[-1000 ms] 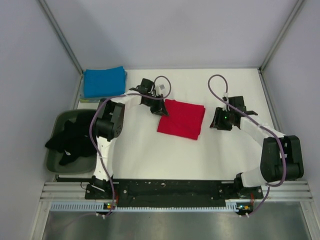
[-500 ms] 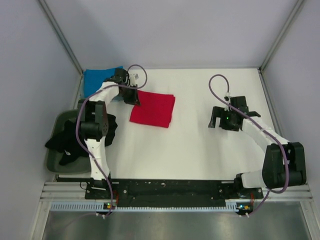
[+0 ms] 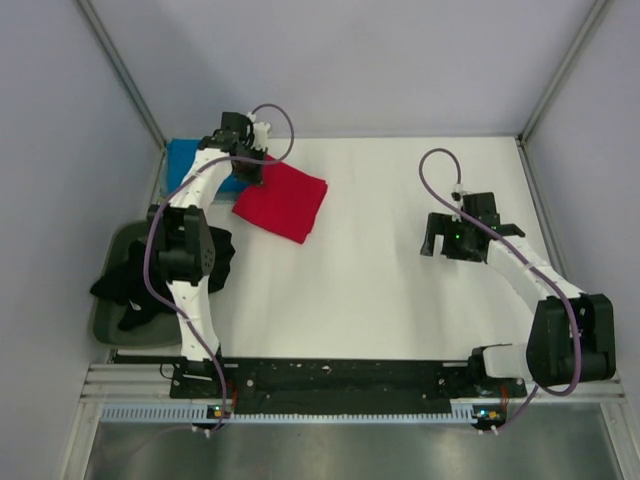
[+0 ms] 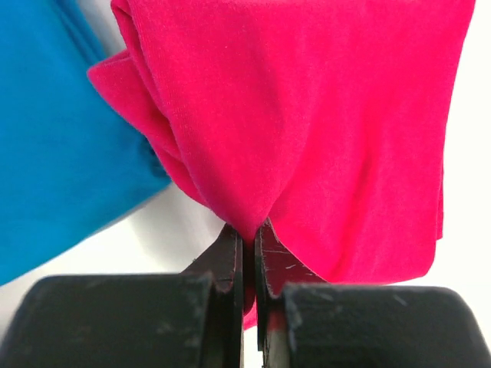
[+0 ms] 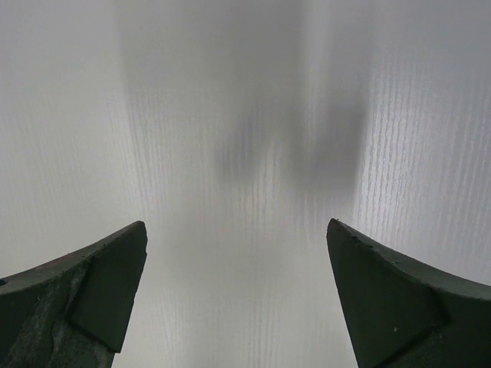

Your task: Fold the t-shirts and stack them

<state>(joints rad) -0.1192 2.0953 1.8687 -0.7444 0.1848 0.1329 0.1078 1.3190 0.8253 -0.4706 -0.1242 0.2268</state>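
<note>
The red t-shirt, which now hangs tilted over the table, will be let go by my left gripper, lying flat on top of the folded blue t-shirt (image 3: 222,160) (image 4: 27,126).
The folded red t-shirt (image 3: 283,200) (image 4: 322,123) hangs tilted at the back left of the table, its left corner over the edge of the folded blue t-shirt (image 3: 182,160) (image 4: 54,138). My left gripper (image 3: 252,172) (image 4: 248,230) is shut on the red shirt's left edge, the cloth pinched between both jaws. A black t-shirt (image 3: 150,278) lies crumpled in the tub at the left. My right gripper (image 3: 446,243) (image 5: 236,253) stands open over bare white table at the right, with nothing between its fingers.
The dark grey-green tub (image 3: 105,325) sits at the left edge beside the left arm. Grey walls and metal posts enclose the white table (image 3: 380,300) on three sides. A black rail (image 3: 340,375) runs along the near edge.
My left gripper has dragged the red shirt from the table's middle to the back left, onto the blue shirt's edge. The right gripper has opened wide and barely moved.
</note>
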